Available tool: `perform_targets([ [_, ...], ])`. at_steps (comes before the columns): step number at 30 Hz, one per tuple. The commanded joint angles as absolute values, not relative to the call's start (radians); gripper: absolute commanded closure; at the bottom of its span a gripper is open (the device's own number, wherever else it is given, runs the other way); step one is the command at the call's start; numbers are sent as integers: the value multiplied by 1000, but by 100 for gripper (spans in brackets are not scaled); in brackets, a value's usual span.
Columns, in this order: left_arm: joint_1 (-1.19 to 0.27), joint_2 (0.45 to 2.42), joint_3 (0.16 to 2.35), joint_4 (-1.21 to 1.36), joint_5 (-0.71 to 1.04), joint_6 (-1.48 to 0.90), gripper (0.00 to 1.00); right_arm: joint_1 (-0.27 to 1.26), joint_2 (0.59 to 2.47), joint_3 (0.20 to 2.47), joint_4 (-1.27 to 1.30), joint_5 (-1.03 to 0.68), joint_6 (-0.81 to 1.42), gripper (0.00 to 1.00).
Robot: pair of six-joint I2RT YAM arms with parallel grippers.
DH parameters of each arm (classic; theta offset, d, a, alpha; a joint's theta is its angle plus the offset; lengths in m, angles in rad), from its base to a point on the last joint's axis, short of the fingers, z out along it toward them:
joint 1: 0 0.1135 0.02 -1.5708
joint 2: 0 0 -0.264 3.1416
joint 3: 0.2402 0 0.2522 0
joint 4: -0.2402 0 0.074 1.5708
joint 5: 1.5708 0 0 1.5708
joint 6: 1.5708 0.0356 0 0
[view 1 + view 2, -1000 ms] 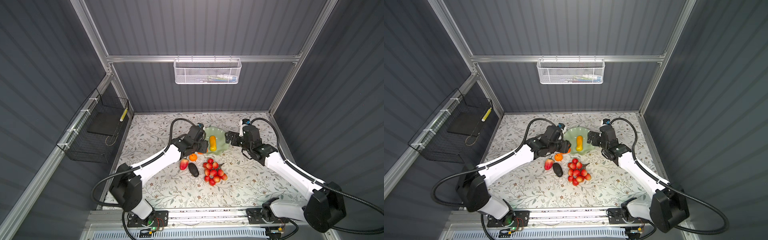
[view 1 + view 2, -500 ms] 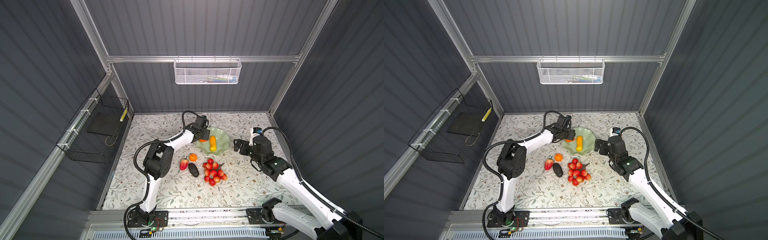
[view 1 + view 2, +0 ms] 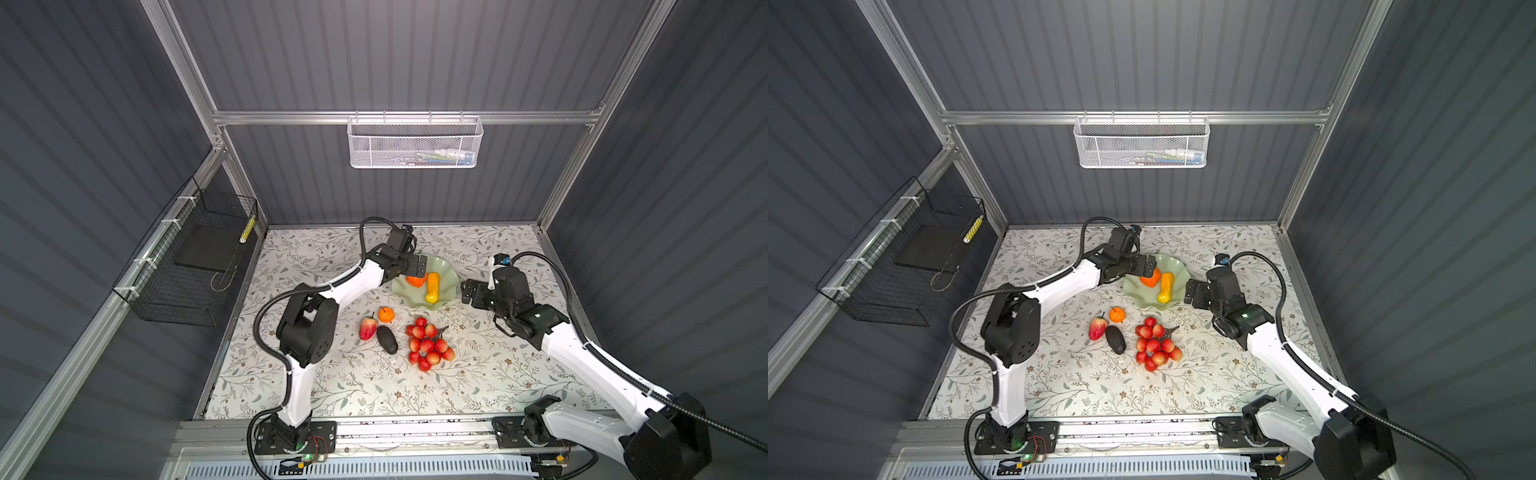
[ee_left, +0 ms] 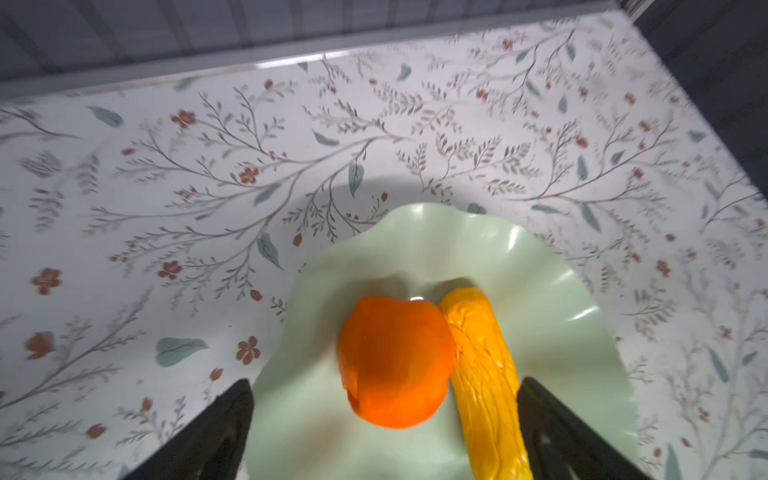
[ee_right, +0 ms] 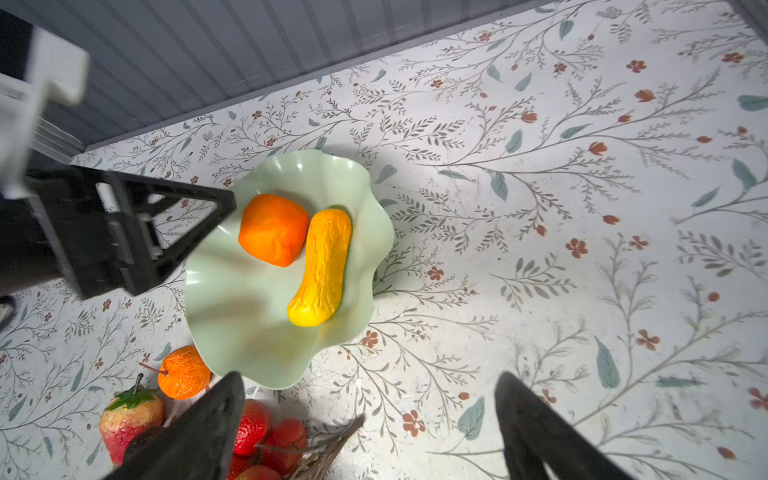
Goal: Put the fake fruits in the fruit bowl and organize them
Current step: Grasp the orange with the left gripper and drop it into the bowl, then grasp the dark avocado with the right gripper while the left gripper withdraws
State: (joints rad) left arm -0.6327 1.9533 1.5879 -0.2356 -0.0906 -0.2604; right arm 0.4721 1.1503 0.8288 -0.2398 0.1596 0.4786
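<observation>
My left gripper will go next to the strawberry's red body [image 3: 367, 330], under its stem and next to the small stemmed orange, and close there.
The pale green fruit bowl [image 3: 446, 278] [image 3: 1177, 270] [image 5: 249, 316] stands at the back middle. The big orange [image 3: 415, 280] [image 4: 395, 361] [image 5: 272, 228] and the long yellow fruit [image 3: 433, 286] [image 4: 482, 374] [image 5: 324, 266] lie inside it, touching. My left gripper [image 3: 415, 266] [image 4: 385, 381] hangs open over the bowl's left side, its fingers clear of the orange. In front of the bowl lie the small stemmed orange [image 3: 386, 314], strawberry [image 3: 368, 328], avocado [image 3: 387, 339] and bunch of red balls [image 3: 430, 345]. My right gripper [image 3: 469, 293] [image 5: 370, 376] is open and empty, right of the bowl.
A white mesh basket [image 3: 415, 143] hangs on the back wall. A black wire basket [image 3: 187, 270] hangs on the left wall. The left arm's elbow [image 3: 307, 328] stands left of the strawberry. Floral table surface [image 3: 498, 374] lies bare at front right.
My left gripper carried the big orange over the bowl, then opened and let it go beside the yellow fruit. My right gripper drew back from the bowl.
</observation>
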Motion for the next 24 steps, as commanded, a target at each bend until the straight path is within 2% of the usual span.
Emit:
perform_targets([
  [1,-613,1750,1475,-110,-213,-283,0,575,1218,896,-251,154,427,9],
  [7,-482,1448,1085,8,-397,-397,0,814,1420,1031,-279,158,374,15],
  [11,-316,1343,933,-66,-327,-534,0,926,1566,1133,-315,110,363,18],
  [18,-246,1254,785,-113,-315,-594,0,1000,1819,1299,-432,47,315,25],
  [24,-239,1234,767,-136,-317,-597,0,999,1936,1372,-509,70,296,29],
])
